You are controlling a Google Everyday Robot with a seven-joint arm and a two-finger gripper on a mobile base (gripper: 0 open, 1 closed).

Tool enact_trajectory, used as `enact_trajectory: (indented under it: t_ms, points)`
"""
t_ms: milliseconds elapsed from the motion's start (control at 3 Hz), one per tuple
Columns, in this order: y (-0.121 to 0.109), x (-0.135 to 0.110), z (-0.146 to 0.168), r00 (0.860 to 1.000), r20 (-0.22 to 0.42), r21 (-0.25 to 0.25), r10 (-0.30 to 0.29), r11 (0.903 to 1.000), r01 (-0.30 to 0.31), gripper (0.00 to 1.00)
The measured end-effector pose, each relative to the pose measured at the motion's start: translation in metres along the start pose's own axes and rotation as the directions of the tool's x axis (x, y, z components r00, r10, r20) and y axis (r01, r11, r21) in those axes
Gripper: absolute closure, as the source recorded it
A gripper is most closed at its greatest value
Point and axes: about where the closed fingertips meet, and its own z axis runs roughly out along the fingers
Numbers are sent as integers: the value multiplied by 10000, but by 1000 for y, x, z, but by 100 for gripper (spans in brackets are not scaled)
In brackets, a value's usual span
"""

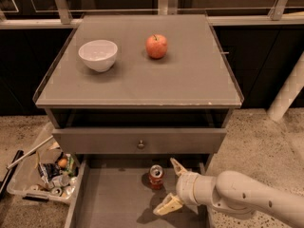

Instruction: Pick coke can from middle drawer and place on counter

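Next, I close around the body (156,180) of the coke can in the open middle drawer.
The coke can (156,175) stands upright on the floor of the open middle drawer (118,203), near its back. My gripper (170,186) is over the drawer just to the right of the can, fingers spread wide: one fingertip (176,166) beside the can, the other (164,208) lower down. It holds nothing. The counter (152,75) is above, with a thin clear rim.
A white bowl (98,55) and a red-orange apple (156,46) sit on the counter. A closed drawer with a round knob (140,144) is above the open one. A clear bin of litter (42,172) sits on the floor at left. A white post (287,91) stands at right.
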Motion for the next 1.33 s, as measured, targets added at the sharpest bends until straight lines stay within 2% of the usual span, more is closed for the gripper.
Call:
enact_trajectory:
  t_ms: [333,1000,1333]
  points:
    - [1,7,23,9990,433,-287,71,9996,-59,0]
    - [-25,37,48,9987,503,-493,36,9988,-11,0]
    - [-30,44,57,9978,664,-600,69,9982,-30,0]
